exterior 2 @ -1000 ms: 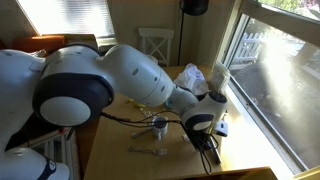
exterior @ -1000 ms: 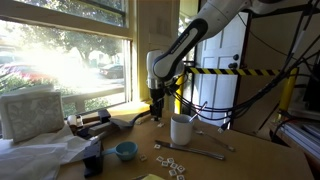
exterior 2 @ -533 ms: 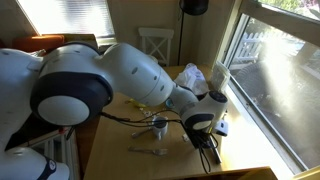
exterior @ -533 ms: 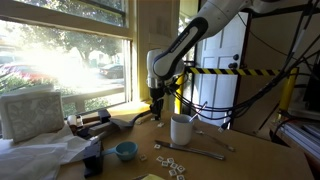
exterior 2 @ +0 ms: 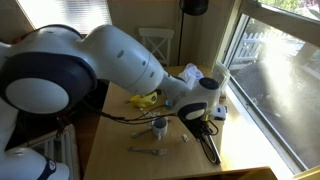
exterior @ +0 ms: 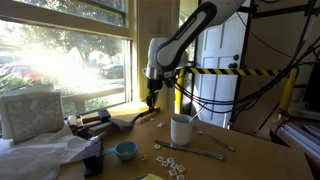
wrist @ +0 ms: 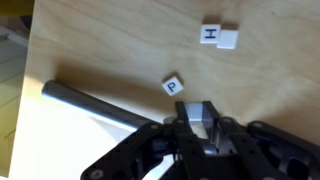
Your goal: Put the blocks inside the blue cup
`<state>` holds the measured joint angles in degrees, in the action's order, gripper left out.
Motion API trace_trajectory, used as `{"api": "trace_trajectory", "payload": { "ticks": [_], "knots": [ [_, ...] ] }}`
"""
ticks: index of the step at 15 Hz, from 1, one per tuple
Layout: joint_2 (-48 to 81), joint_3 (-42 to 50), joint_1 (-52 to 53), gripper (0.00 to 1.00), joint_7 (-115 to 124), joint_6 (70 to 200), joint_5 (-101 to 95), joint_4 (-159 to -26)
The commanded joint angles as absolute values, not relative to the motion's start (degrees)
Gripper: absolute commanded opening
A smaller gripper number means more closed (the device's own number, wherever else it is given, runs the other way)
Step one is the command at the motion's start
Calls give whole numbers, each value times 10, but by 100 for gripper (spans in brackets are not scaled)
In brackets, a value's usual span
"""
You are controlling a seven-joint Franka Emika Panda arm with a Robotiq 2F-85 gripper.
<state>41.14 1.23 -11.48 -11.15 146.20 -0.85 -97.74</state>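
Observation:
Next, I release the small white block on the inside bottom of the blue cup (exterior: 126,149), close to the loose tiles.
In the wrist view my gripper (wrist: 203,108) hangs above the wooden table, its fingertips shut on a small pale block (wrist: 202,120). Loose blocks lie below: a tile marked P (wrist: 172,86), a tile marked H (wrist: 209,33), and a blank one beside it (wrist: 229,40). In an exterior view the gripper (exterior: 152,99) is raised behind the white mug (exterior: 181,129). The blue cup (exterior: 126,150) stands low at the front left. Several more tiles (exterior: 168,163) lie in front of the mug. The blue cup does not show in the wrist view.
A long grey metal utensil (exterior: 200,152) lies by the tiles, and a long bar in the wrist view (wrist: 90,103) is a different item, by the window. Crumpled white cloth (exterior: 45,155) and dark items (exterior: 93,119) crowd the window side. The mug (exterior 2: 159,127) and a yellow object (exterior 2: 145,100) show under the arm.
The arm has lifted: the gripper has risen from near the table behind the mug to well above it. Cup, mug and tiles have not moved.

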Motion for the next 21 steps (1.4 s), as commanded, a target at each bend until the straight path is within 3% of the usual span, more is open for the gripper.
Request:
{"api": "trace_trajectory", "payload": {
  "ticks": [1, 10, 21],
  "knots": [
    [321, -24, -100, 5, -177, 1484, -18, -1070],
    [319, -120, -53, 5, -336, 1438, -20, -1045],
    [446, -90, 4, 5, -358, 1408, -89, -919]
  ]
}}
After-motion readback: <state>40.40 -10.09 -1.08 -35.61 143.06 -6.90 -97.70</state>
